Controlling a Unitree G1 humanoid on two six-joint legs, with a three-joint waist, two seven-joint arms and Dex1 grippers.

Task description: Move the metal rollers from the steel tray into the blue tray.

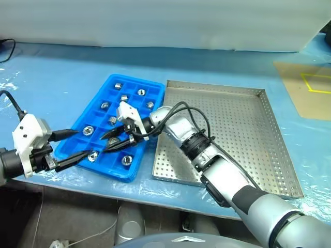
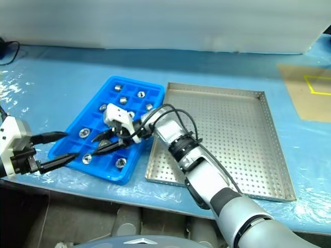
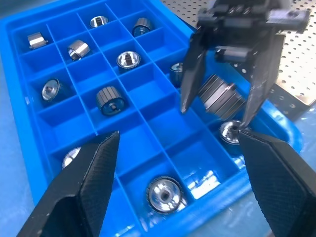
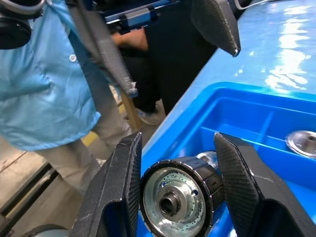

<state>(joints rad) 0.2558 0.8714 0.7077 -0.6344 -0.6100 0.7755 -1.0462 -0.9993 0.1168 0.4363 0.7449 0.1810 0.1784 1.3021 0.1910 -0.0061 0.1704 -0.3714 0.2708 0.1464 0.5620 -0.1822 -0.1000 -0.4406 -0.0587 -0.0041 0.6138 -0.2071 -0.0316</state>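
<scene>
The robot's right gripper will release the ribbed roller, now hanging a little above the compartments, in the blue compartment [image 1: 117, 141] just beyond the nearest metal rollers.
The blue tray [image 1: 135, 87] lies left of the steel tray [image 1: 232, 129], whose perforated floor is bare beside my right arm. Several metal rollers [image 1: 141, 92] sit in separate blue compartments. My right gripper [image 1: 106, 143] reaches across the blue tray's near half, shut on one ribbed roller [image 4: 177, 197], which hangs a little above the compartments [image 3: 219, 96]. My left gripper [image 1: 84, 142] is at the blue tray's near left edge, open and holding nothing. It faces the right gripper, with its fingers [image 3: 84, 182] spread wide.
Crinkled blue plastic sheet [image 1: 57, 77] covers the table. A brown cardboard patch with yellow tape [image 1: 310, 93] lies at the back right. A person in a light blue coat [image 4: 44, 89] stands beyond the table's edge. The blue tray sits close to the near table edge.
</scene>
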